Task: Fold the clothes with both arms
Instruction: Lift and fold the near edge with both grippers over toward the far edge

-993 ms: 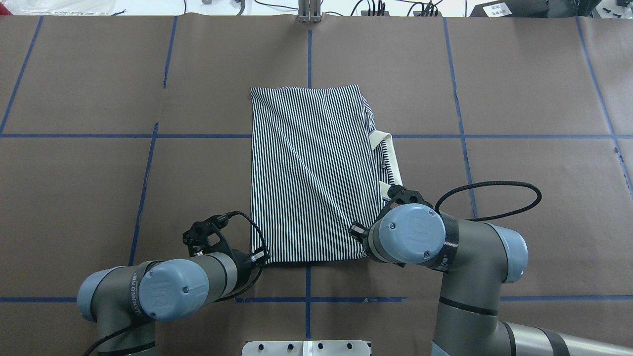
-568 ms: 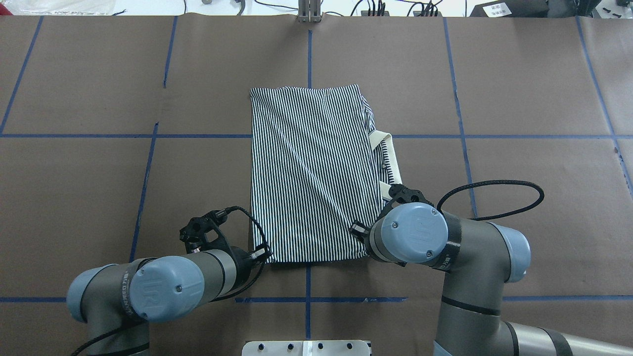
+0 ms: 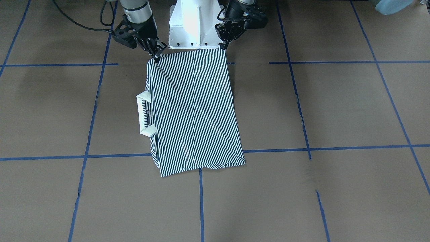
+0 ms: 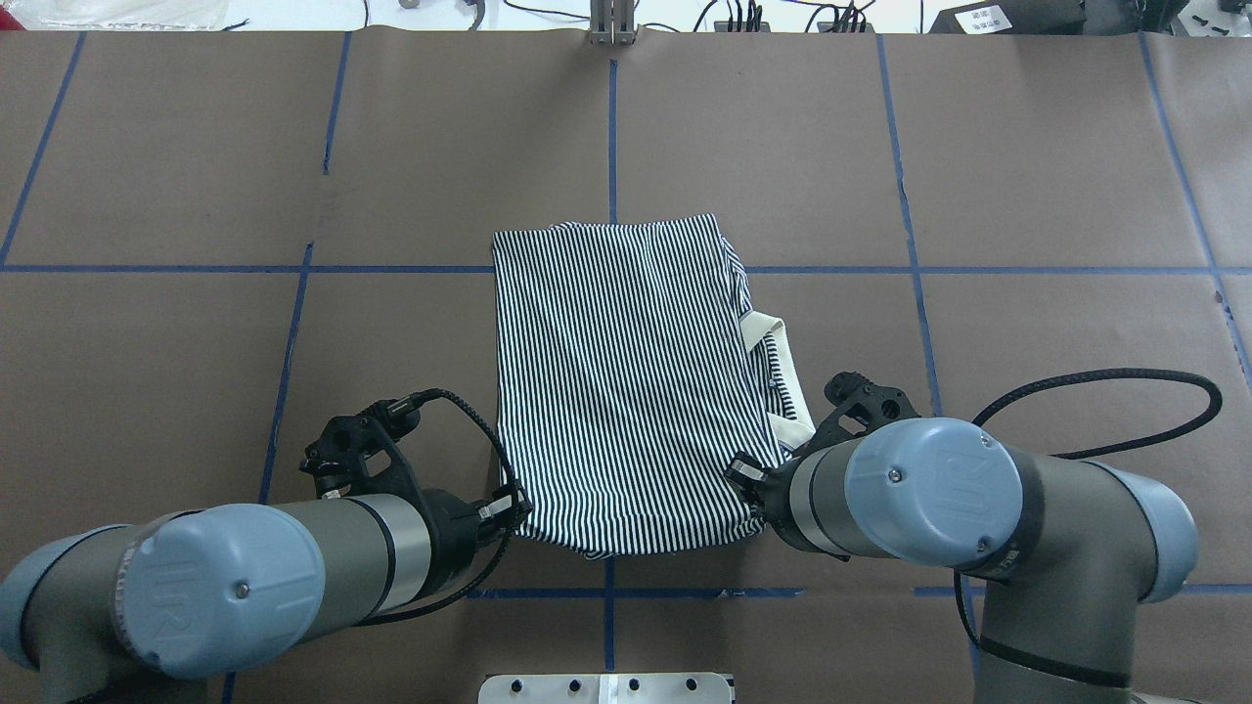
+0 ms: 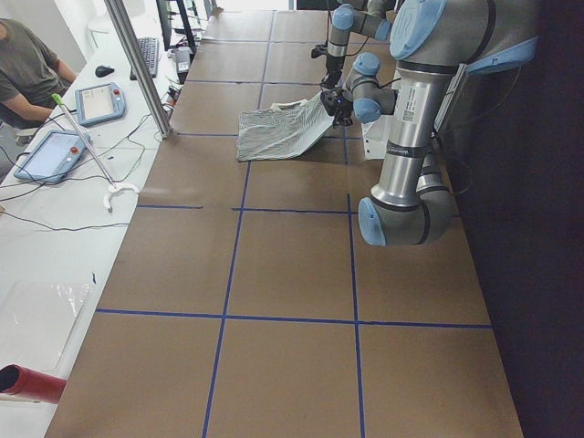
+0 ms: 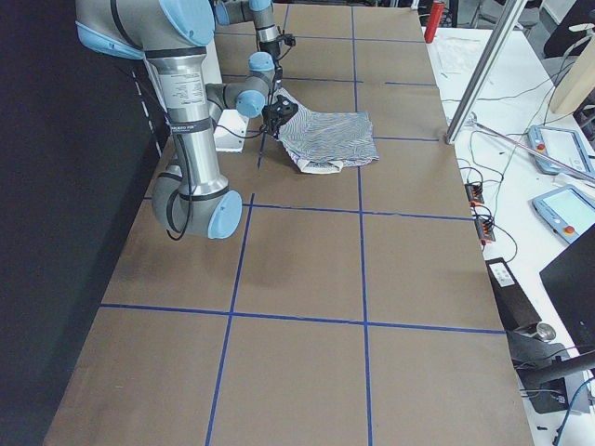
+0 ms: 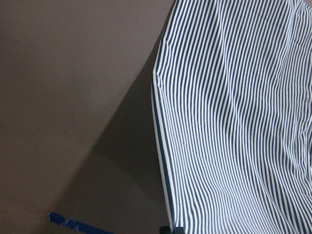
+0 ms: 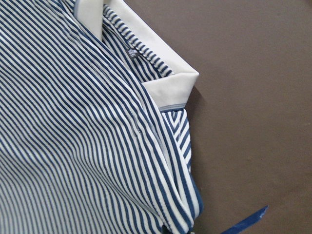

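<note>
The robot's left gripper needs to release the striped polo shirt's near corner on its far end [image 3: 241, 152], next to the crosswise blue tape.
The striped polo shirt [image 4: 626, 391] lies folded lengthwise on the brown table, its cream collar [image 4: 797, 396] poking out on my right side. My left gripper [image 4: 514, 508] is shut on the near left corner. My right gripper [image 4: 748, 479] is shut on the near right corner, just below the collar. In the front-facing view the shirt [image 3: 195, 111] hangs from the left gripper [image 3: 223, 47] and the right gripper [image 3: 156, 55], its near edge raised off the table while its far end rests flat. The wrist views show stripes, the collar, and the brown table with blue tape.
The white pedestal base [image 4: 606, 687] sits right behind the lifted edge. Blue tape lines [image 4: 293, 323] grid the brown table cover. A metal post [image 4: 611, 24] stands at the far edge. A seated person [image 5: 27, 73] and tablets occupy the side bench.
Both arms have drawn back toward the base with the shirt's near corners. The near edge has risen and the whole shirt has slid toward the robot, its far edge now closer.
</note>
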Controlling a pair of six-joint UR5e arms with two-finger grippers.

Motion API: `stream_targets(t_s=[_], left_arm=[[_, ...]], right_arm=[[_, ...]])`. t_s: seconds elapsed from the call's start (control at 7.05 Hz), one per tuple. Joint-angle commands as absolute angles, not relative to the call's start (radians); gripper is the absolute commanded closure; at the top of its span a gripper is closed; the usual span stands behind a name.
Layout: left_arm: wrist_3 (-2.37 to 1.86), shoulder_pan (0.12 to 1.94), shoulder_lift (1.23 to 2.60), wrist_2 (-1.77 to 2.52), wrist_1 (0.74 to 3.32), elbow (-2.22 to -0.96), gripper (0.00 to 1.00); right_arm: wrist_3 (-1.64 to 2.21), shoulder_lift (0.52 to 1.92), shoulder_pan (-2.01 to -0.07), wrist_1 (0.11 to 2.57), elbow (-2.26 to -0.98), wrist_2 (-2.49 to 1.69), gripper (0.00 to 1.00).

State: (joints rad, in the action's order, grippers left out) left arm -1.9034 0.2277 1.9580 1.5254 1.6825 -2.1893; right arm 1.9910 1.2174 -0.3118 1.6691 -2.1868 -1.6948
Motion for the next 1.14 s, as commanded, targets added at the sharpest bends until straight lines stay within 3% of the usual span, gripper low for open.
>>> stream_targets(t_s=[0.0, 0.57, 0.99], left_arm=[[-1.789, 0.354, 2.014, 1.537, 1.678, -2.119, 1.00], [-1.704, 0.486, 2.086, 1.537, 1.774, -1.912, 1.00], [-1.555, 0.588, 2.170, 1.534, 1.998, -1.558, 1.00]], right_arm=[[1.973, 1.079, -0.429, 1.729, -2.090, -1.733, 1.00], [1.859, 0.863, -0.598, 1.721, -1.748, -1.791, 1.00], [1.656, 0.703, -0.714, 1.446, -1.272, -1.918, 1.00]])
